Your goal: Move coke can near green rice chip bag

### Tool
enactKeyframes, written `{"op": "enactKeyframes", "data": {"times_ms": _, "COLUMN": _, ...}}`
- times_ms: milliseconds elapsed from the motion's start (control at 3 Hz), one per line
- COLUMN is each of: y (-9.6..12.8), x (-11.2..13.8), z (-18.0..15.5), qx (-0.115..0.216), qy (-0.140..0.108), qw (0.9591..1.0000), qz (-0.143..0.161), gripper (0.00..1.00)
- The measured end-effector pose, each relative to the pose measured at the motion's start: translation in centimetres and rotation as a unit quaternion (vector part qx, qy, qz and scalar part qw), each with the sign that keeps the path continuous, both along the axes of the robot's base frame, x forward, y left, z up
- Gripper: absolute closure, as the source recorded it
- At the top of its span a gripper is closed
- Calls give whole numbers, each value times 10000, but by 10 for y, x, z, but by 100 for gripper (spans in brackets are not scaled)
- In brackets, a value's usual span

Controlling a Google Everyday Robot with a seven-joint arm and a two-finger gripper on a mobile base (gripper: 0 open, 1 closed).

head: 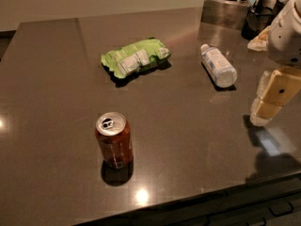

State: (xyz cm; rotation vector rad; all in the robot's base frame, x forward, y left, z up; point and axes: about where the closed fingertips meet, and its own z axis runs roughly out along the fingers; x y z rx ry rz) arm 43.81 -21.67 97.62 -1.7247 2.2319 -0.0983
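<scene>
The robot's gripper needs to close on the upper body of the coke can [114,140], under the can's silver top.
The coke can [114,140] stands upright on the dark table [47,79], near the front edge, left of centre. It is red-brown with a silver top and pull tab. The green rice chip bag [135,56] lies flat further back, near the table's middle. My gripper [267,102] hangs at the right edge of the view, above the table's right side, far from the can and holding nothing that I can see.
A clear plastic bottle [217,65] lies on its side right of the bag. A metal container [225,11] and dark items stand at the back right corner. The table's front edge runs just below the can.
</scene>
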Motion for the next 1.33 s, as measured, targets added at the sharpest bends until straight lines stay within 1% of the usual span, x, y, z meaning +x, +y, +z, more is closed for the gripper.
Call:
{"op": "enactKeyframes", "data": {"times_ms": 333, "y": 0, "x": 0, "z": 0, "qx": 0, "qy": -1, "qw": 10000, "qz": 0, "gripper": 0}}
{"op": "enactKeyframes", "data": {"times_ms": 667, "y": 31, "x": -4, "z": 1, "qx": 296, "qy": 29, "qw": 9990, "qz": 331, "gripper": 0}}
{"op": "enactKeyframes", "data": {"times_ms": 1000, "y": 73, "x": -11, "z": -8, "qx": 694, "qy": 154, "qw": 9945, "qz": 773, "gripper": 0}}
{"op": "enactKeyframes", "data": {"times_ms": 1333, "y": 133, "x": -22, "z": -19, "qx": 1273, "qy": 318, "qw": 9832, "qz": 1268, "gripper": 0}}
